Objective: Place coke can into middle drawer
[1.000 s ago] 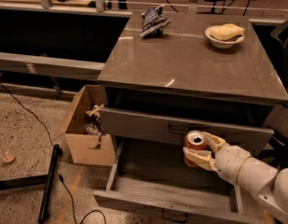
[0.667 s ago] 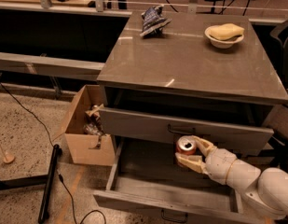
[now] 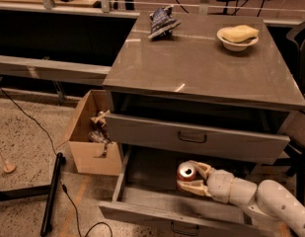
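Note:
The robot's gripper should release the coke can on the drawer's grey bottom, behind the small dark handle [image 3: 182,192].
The coke can [image 3: 185,172], red with a silver top, stands upright between the fingers of my gripper [image 3: 189,177], which is shut on it from the right. My white arm [image 3: 270,201] reaches in from the lower right. The can hangs low over the bare grey floor of the open middle drawer [image 3: 147,169], near its middle. I cannot tell whether the can touches the floor. The drawer's front wall [image 3: 152,217] and its small dark handle [image 3: 183,228] show at the bottom edge.
Above the open drawer is a grey drawer front [image 3: 191,138] with a dark handle, pulled out a little. The cabinet top [image 3: 191,68] holds a dark blue snack bag [image 3: 162,21] and a white bowl [image 3: 237,36]. A cardboard box [image 3: 91,138] and a black pole [image 3: 51,193] are at the left.
My gripper has carried the coke can to the left and lower into the open drawer. Nothing else has moved.

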Motion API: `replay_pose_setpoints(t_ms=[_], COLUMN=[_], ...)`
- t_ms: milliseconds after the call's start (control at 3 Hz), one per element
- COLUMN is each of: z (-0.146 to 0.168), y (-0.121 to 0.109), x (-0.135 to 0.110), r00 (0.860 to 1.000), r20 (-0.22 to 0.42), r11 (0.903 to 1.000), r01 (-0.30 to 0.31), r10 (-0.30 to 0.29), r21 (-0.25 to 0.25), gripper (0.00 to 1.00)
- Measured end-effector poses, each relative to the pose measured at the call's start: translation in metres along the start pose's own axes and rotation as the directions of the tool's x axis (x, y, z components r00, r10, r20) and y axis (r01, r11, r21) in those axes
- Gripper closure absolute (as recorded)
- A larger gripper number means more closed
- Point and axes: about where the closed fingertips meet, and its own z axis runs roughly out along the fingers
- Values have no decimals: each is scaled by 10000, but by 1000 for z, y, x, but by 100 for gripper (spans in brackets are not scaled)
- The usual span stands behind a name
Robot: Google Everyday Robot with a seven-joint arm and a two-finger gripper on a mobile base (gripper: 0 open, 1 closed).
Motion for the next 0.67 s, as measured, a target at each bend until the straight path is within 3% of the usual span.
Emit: replay_pose_setpoints(t_ms=[667], z=[23], y=[3], x=[46], r00=[9989], r20=[-334], r11=[9942], r01=[285], r10=[-321], r21=[-1034], gripper=[100])
